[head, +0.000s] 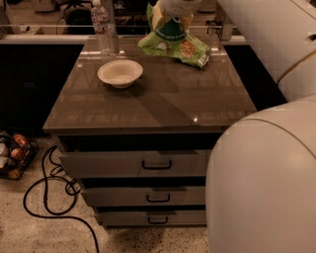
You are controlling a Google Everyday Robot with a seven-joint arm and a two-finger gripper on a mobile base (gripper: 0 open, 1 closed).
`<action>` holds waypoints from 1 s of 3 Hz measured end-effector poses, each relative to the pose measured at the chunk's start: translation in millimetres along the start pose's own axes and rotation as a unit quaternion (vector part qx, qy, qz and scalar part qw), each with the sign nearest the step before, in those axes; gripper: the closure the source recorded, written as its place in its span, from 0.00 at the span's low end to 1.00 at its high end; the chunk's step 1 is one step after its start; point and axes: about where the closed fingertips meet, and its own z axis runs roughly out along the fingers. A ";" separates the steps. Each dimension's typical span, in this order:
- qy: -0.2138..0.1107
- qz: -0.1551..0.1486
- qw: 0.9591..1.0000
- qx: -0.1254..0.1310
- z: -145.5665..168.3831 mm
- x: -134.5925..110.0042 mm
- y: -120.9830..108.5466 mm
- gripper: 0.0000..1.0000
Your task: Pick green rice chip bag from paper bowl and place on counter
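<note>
I need to let go of the green rice chip bag on the bare counter [192,85] between the paper bowl and my white arm.
The green rice chip bag [174,43], bright green with round orange-tan chip pictures, hangs over the back of the counter [163,104]. Its upper end rises into my gripper [171,15], which hangs at the top edge of the view and is shut on it. The bag's lower end hangs above the counter top. The paper bowl [120,73], off-white and shallow, stands empty to the left and nearer the front, apart from the bag. A corner with a white label [201,60] shows at the bag's right end; I cannot tell whether it is a second bag.
A clear water bottle [102,25] stands at the back left of the counter, behind the bowl. My white arm [266,173] fills the right side. A black cable [49,197] and a basket of objects [12,158] lie on the floor at the left.
</note>
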 end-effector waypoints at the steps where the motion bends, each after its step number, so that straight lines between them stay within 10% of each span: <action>1: -0.002 -0.017 1.000 -0.009 0.5 22.9 -16.4 1.00; 3: 0.000 -0.038 0.998 -0.056 23.8 80.8 -45.8 1.00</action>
